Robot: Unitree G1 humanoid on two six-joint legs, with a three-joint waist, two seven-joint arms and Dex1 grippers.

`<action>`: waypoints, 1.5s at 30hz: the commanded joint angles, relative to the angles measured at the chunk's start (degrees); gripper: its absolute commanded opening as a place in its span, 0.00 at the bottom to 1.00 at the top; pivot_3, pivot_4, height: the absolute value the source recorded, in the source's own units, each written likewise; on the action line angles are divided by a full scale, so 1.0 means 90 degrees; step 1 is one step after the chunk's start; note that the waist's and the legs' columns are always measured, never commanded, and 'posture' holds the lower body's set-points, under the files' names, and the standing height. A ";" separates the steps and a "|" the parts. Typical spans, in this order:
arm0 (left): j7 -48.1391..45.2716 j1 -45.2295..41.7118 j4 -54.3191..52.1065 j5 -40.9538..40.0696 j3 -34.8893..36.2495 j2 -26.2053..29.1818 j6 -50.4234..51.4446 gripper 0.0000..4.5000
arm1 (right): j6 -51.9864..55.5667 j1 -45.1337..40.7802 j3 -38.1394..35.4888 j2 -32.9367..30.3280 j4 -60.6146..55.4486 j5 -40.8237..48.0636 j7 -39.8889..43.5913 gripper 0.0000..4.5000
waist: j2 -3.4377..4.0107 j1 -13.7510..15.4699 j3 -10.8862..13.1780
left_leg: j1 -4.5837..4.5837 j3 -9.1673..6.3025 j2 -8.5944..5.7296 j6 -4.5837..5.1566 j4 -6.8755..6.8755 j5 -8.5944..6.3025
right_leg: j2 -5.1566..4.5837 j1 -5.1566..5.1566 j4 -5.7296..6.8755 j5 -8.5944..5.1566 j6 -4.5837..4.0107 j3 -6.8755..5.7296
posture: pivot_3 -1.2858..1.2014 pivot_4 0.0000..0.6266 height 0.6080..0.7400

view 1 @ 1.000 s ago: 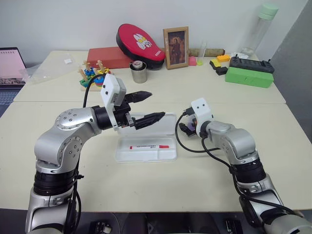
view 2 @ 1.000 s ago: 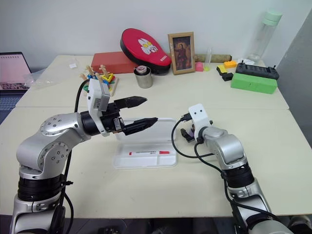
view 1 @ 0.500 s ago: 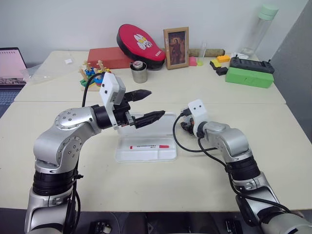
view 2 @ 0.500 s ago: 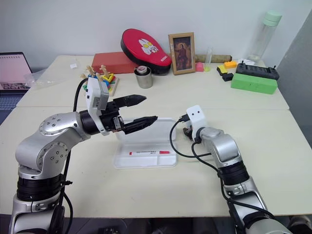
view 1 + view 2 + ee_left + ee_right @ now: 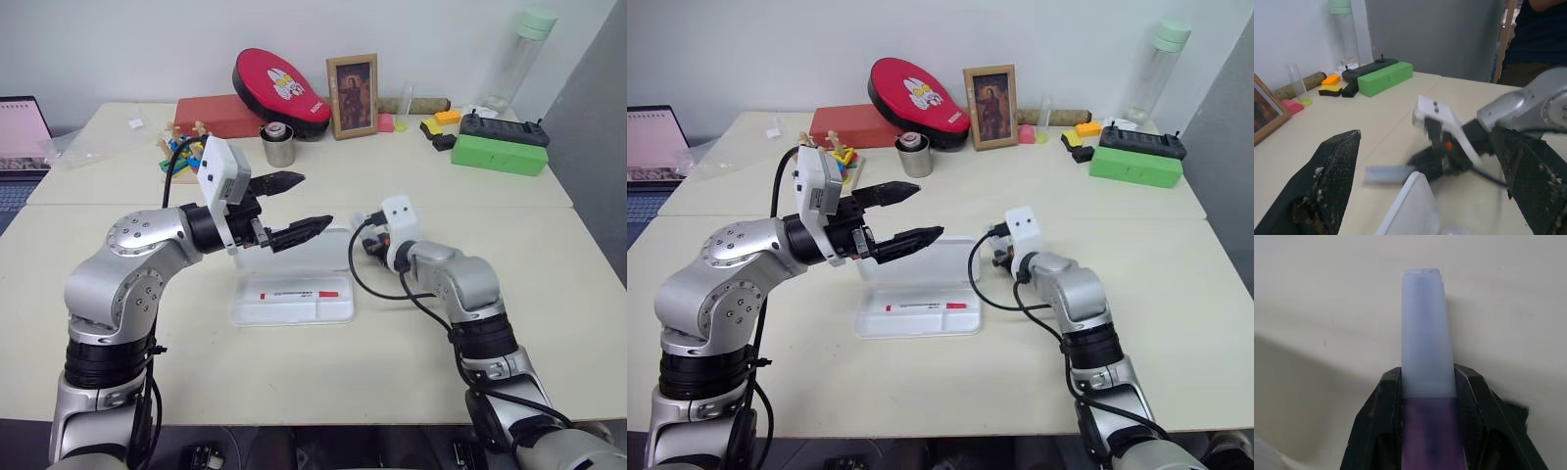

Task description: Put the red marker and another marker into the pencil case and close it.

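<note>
The purple marker will go down from my right gripper into the pencil case's tray, along the near side of the red marker (image 5: pixel 281 310).
The pencil case (image 5: pixel 245 315) lies open mid-table, its lid (image 5: pixel 323 253) raised behind the tray. The red marker (image 5: pixel 299 293) lies across the tray. My right gripper (image 5: pixel 370 247) hovers just right of the case, shut on the other marker (image 5: pixel 1422 333), a purple one whose pale cap sticks out past the fingers (image 5: pixel 1382 406). In the left wrist view the same marker (image 5: pixel 1386 174) appears blurred beside the lid's edge. My left gripper (image 5: pixel 315 200) is open above the case's lid, pointing toward the right hand, with nothing between its fingers (image 5: pixel 1327 181).
Along the back of the table stand a red oval pouch (image 5: pixel 282 83), a framed picture (image 5: pixel 354 95), a metal cup (image 5: pixel 278 145), a red box (image 5: pixel 220 115), a wooden toy (image 5: pixel 181 147), a green box (image 5: pixel 500 155) and a tall bottle (image 5: pixel 521 54). A person (image 5: pixel 1540 34) stands beyond the table.
My right gripper has shut on the purple marker and lifted it slightly off the table. The left arm has stayed in place, open.
</note>
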 commanded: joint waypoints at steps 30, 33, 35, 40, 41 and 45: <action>-0.0946 0.6387 -0.2131 -0.0571 0.3774 0.1111 0.0018 1.00 | -0.2994 -0.0638 0.4363 -0.0937 0.0023 -0.0734 0.4487 0.25 | -0.0004 -0.0068 -0.0002 | 0.0012 0.0003 0.0005 0.0003 -0.0028 -0.0004 | 0.0001 0.0007 -0.0044 -0.0006 -0.0014 0.0001 | 0.52 0.24 1.00; -0.0823 0.6380 -0.2214 -0.0632 0.3753 0.1080 0.0027 1.00 | -0.3100 -0.0574 0.4461 -0.0766 0.0206 -0.0888 0.4626 0.25 | -0.0009 -0.0036 -0.0005 | 0.0007 0.0004 0.0005 0.0002 -0.0025 -0.0004 | 0.0001 0.0008 -0.0048 -0.0005 -0.0011 0.0001 | 0.52 0.24 1.00; -0.0755 0.6361 -0.2240 -0.0658 0.3746 0.1064 0.0027 1.00 | -0.3121 -0.0540 0.4457 -0.0665 0.0317 -0.0972 0.4652 0.25 | -0.0008 -0.0035 -0.0004 | 0.0009 0.0004 0.0005 0.0002 -0.0025 -0.0004 | 0.0001 0.0008 -0.0047 -0.0004 -0.0011 0.0001 | 0.52 0.24 1.00; -0.0648 0.6335 -0.2298 -0.0733 0.3713 0.1062 0.0038 1.00 | -0.3320 -0.0508 0.4478 -0.0451 0.0767 -0.1237 0.4631 0.25 | -0.0009 -0.0043 -0.0005 | 0.0013 0.0004 0.0005 0.0002 -0.0026 -0.0004 | 0.0001 0.0009 -0.0044 -0.0004 -0.0011 0.0002 | 0.52 0.24 1.00; -0.0634 0.6327 -0.2293 -0.0739 0.3706 0.1073 0.0035 1.00 | -0.3356 -0.0510 0.4466 -0.0422 0.0820 -0.1278 0.4644 0.25 | -0.0009 -0.0045 -0.0005 | 0.0013 0.0004 0.0005 0.0002 -0.0026 -0.0004 | 0.0001 0.0009 -0.0044 -0.0004 -0.0012 0.0002 | 0.52 0.24 1.00; -0.0578 0.6222 -0.2300 -0.0796 0.3662 0.1122 0.0061 1.00 | -0.3440 -0.0580 0.4363 -0.0299 0.1050 -0.1368 0.4655 0.25 | -0.0009 -0.0053 -0.0005 | 0.0013 0.0004 0.0005 0.0002 -0.0026 -0.0004 | 0.0001 0.0009 -0.0045 -0.0004 -0.0012 0.0002 | 0.52 0.24 1.00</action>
